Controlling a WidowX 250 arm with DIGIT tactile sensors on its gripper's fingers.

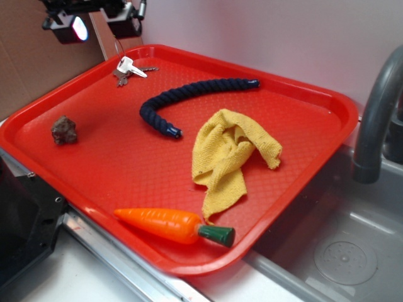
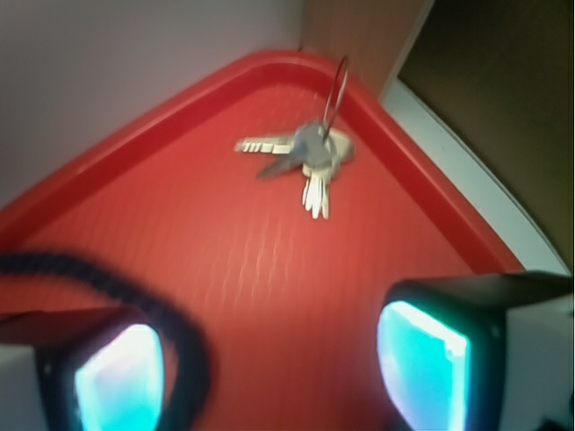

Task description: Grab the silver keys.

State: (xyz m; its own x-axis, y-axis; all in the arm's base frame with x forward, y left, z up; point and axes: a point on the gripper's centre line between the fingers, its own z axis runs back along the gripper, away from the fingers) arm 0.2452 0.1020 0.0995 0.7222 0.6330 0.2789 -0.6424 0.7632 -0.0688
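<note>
The wire ring (image 1: 118, 48) (image 2: 336, 95) of the silver keys stands up above the red tray, so next my gripper closes on it there.
The silver keys (image 1: 129, 69) lie in the far left corner of the red tray (image 1: 302, 182), one bright white key on top of darker ones. In the wrist view the keys (image 2: 310, 160) lie ahead of my fingers, with the wire ring standing up against the tray's corner. My gripper (image 1: 101, 26) hangs above the tray's far left corner, up and left of the keys. In the wrist view the gripper (image 2: 269, 377) is open and empty, with bare tray between the two glowing pads (image 2: 422, 368).
A dark blue rope (image 1: 182, 97) curves across the tray's middle and shows at the left of the wrist view (image 2: 108, 283). A yellow cloth (image 1: 230, 157), a plastic carrot (image 1: 170, 225) and a small brown rock (image 1: 64, 130) also lie on the tray. A grey faucet (image 1: 378, 113) stands right.
</note>
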